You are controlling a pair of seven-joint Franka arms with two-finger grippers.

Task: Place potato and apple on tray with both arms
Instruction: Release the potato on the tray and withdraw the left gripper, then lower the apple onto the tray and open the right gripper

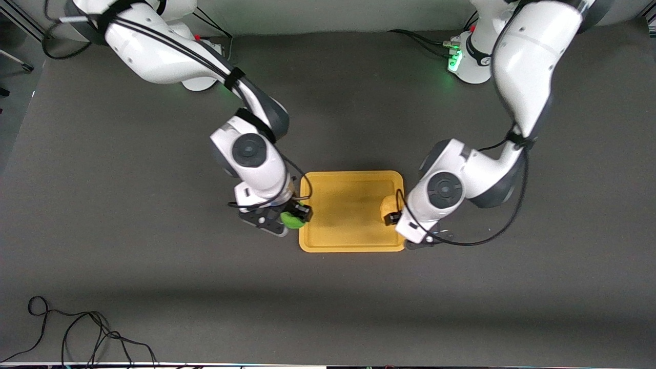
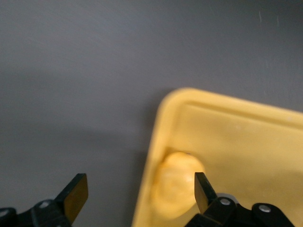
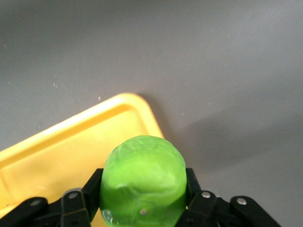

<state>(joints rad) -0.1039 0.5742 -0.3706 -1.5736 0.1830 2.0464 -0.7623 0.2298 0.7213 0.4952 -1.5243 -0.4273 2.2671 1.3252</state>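
The tray's rim is under my right gripper. I will set the green apple down inside the tray (image 1: 341, 217) (image 3: 90, 175), between that rim and the potato.
The orange-yellow tray (image 1: 348, 220) lies at the table's middle. The yellow-tan potato (image 1: 389, 204) lies in the tray against its rim at the left arm's end; in the left wrist view the potato (image 2: 176, 183) rests just inside the tray's corner (image 2: 246, 142). My left gripper (image 1: 393, 217) is open above it, one finger (image 2: 203, 191) beside the potato, the other (image 2: 75, 195) over the table. My right gripper (image 1: 296, 215) is shut on the green apple (image 1: 291, 220) and holds it over the tray's rim at the right arm's end. The apple (image 3: 142, 182) sits between the fingers, tray (image 3: 61, 146) below.
Dark grey table mat (image 1: 154, 266) all round the tray. Loose black cables (image 1: 77, 328) lie near the front edge at the right arm's end. The left arm's base with green lights (image 1: 454, 59) stands at the back.
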